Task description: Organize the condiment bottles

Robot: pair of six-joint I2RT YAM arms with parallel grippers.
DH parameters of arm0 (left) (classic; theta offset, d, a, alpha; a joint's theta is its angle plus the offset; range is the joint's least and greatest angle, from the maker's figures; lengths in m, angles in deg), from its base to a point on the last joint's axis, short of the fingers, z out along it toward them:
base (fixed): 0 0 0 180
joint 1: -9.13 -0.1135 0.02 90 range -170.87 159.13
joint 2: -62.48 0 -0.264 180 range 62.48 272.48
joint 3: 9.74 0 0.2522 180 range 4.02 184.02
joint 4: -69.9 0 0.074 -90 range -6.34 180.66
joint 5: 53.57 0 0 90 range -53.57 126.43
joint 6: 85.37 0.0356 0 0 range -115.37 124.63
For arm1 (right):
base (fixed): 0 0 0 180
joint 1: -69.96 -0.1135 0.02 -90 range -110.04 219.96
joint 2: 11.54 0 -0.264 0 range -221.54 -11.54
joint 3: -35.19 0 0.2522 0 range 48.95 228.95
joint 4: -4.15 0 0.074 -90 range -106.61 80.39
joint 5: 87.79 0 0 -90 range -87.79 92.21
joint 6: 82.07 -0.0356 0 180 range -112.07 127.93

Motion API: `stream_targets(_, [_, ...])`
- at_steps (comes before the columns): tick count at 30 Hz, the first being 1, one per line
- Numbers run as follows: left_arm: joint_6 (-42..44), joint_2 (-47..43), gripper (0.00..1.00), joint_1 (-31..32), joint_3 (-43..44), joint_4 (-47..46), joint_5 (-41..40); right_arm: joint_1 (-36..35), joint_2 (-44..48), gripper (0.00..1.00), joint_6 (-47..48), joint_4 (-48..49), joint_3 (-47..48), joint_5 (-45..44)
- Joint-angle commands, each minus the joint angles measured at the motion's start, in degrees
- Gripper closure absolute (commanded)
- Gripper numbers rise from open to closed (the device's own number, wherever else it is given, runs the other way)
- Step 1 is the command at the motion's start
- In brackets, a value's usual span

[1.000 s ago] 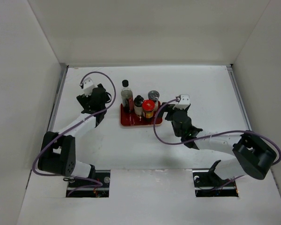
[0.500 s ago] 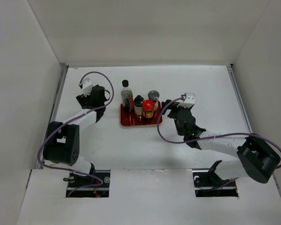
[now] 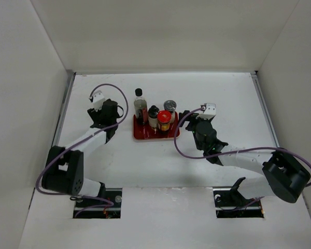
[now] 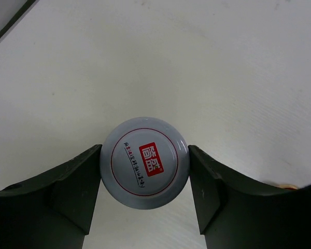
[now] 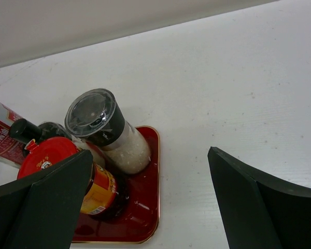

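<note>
Next, my left gripper releases the short white jar on the red tray (image 3: 144,132) in front of the tall dark bottle.
My left gripper (image 4: 145,153) is shut on the short white jar (image 4: 145,174), its fingers pressed on both sides of the lid; the jar is held above the white table left of the tray. In the top view the left gripper (image 3: 108,111) hides the jar. The red tray (image 3: 145,134) holds the tall dark bottle (image 3: 140,106), the small black-capped bottle (image 3: 153,115), the red-lidded jar (image 3: 164,119) and the grey-lidded shaker (image 3: 169,108). My right gripper (image 3: 188,118) is open and empty, just right of the tray. Its wrist view shows the shaker (image 5: 106,129), red-lidded jar (image 5: 52,153) and tray (image 5: 145,207).
White walls enclose the table on three sides. A metal rail (image 3: 66,98) runs along the table's left edge near my left arm. Purple cables loop above both wrists.
My right gripper has drawn back to the right, away from the tray's edge. My left gripper has shifted slightly over the white jar.
</note>
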Motion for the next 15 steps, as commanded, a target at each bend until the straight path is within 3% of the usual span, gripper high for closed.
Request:
stream_targets(1, [0.0,-11.1,0.63,4.4,-0.2,-5.0,-1.9,0.5,1.2,0.0,-0.9,3.2,0.0,-0.9])
stream_targets(9, [-0.1,-23.3,0.63,16.0,-4.7,0.7,-2.0,0.9,1.6,0.0,-1.1,3.0,-0.2,-0.9])
stream_targets(15, [-0.6,-24.0,0.63,23.0,-4.9,-0.4,-3.2,0.9,1.4,0.0,-1.7,3.0,-0.2,-0.4])
